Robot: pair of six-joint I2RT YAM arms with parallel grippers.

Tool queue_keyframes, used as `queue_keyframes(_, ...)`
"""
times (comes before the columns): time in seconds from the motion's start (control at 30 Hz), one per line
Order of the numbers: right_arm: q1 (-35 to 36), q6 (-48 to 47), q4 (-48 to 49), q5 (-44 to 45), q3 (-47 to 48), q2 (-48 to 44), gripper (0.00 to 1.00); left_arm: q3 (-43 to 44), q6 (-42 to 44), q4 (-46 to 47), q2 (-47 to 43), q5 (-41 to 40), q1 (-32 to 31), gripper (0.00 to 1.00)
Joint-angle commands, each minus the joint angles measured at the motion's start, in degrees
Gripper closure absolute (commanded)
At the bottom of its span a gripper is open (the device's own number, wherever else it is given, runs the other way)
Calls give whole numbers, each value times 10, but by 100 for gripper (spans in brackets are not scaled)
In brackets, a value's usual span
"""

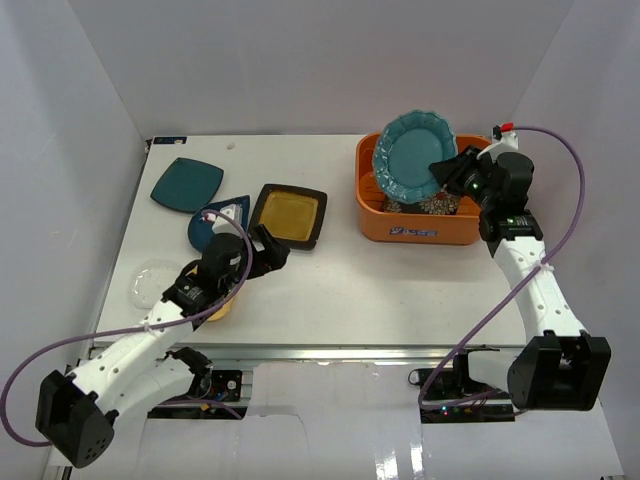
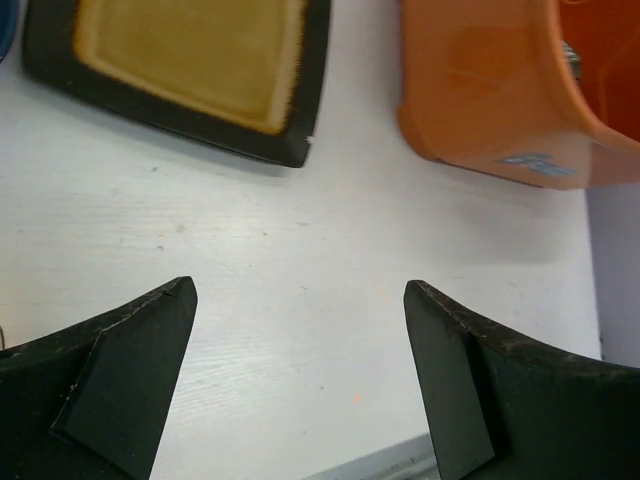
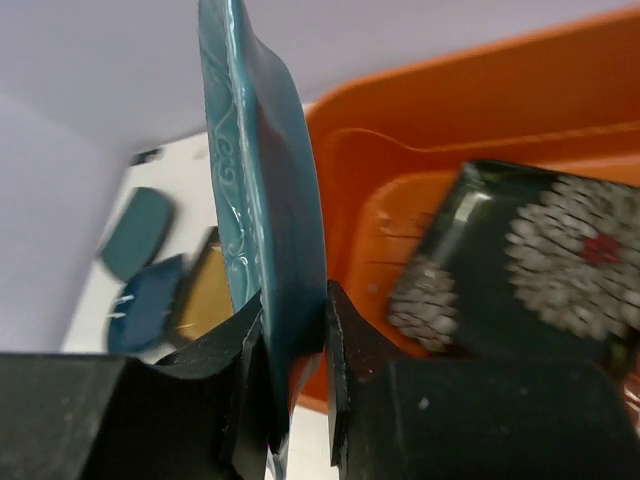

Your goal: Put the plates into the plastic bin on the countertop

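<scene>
Next, I should move my left gripper to the black-rimmed amber square plate and close it on the middle of its near-side rim (image 1: pixel 285 241) (image 2: pixel 168 128), facing the front of the countertop.
My right gripper (image 1: pixel 447 172) is shut on the rim of the round scalloped teal plate (image 1: pixel 412 158) and holds it tilted on edge over the orange plastic bin (image 1: pixel 415 228). In the right wrist view the fingers (image 3: pixel 295 320) pinch this plate (image 3: pixel 260 170); the black floral square plate (image 3: pixel 530 260) lies in the bin (image 3: pixel 400 130). My left gripper (image 1: pixel 275 250) is open and empty above the white countertop (image 1: pixel 330 290), near the black-rimmed amber square plate (image 1: pixel 289 215). The left wrist view shows that plate (image 2: pixel 190 60) ahead of the open gripper (image 2: pixel 300 300).
A dark teal square plate (image 1: pixel 186 184) and a small blue plate (image 1: pixel 215 222) lie at the left. A clear plate (image 1: pixel 152 280) sits near the left edge. A yellow plate (image 1: pixel 222 308) peeks from under my left arm. White walls enclose the table.
</scene>
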Motion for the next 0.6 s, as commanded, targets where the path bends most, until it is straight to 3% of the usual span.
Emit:
queue_keyframes(0.0, -6, -33, -12, 79, 15, 14, 92, -3, -24, 50, 36, -74, -1, 4)
queue_keyframes(0.13, -23, -34, -9, 100, 12, 53, 92, -1, -53, 98, 91, -78, 4, 3)
queue_keyframes(0.5, -100, 20, 3, -4, 29, 195, 92, -23, -133, 195, 223, -127, 13, 3)
queue_keyframes(0.57, -105, 25, 3, -8, 30, 200, 83, -21, -146, 205, 253, -126, 16, 3)
